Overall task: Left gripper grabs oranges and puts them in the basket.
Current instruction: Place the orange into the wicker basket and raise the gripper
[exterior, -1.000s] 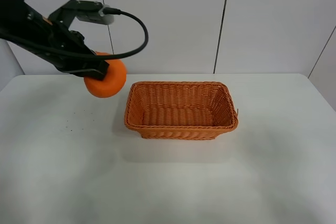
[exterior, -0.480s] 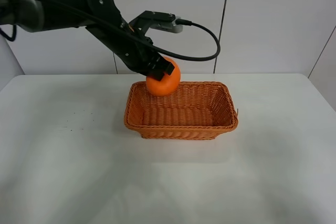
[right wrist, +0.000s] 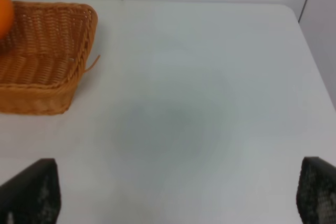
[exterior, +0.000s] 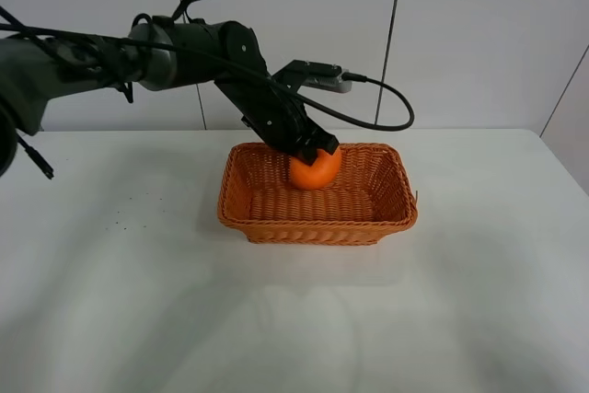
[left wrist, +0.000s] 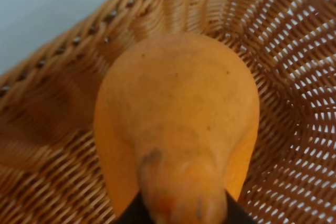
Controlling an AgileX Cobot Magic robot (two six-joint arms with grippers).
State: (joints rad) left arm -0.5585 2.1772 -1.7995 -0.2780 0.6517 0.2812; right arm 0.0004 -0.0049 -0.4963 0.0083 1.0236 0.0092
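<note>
Next, my left gripper needs to lower the orange, now held well above the woven bottom of the basket, and then release it there, close to the middle of the basket's front side (exterior: 317, 202).
My left gripper (exterior: 311, 147) is shut on the orange (exterior: 316, 168) and holds it over the wicker basket (exterior: 317, 223), over its middle part, above the woven floor. In the left wrist view the orange (left wrist: 178, 124) fills the middle, its knobby neck toward the camera, with the basket's weave (left wrist: 294, 77) all around it. The dark arm reaches in from the upper left with its black cable trailing. The right gripper (right wrist: 173, 198) shows only as two dark fingertips far apart in its own wrist view, high above the table and out of the fixed camera's view.
The white table (exterior: 138, 301) carries only the basket. A white panelled wall stands behind. A few dark specks lie on the table at the left (exterior: 129, 209).
The left arm has swung right with the orange, from beside the basket's left rim to high over the basket, and then down toward the woven floor. The right arm has not moved.
</note>
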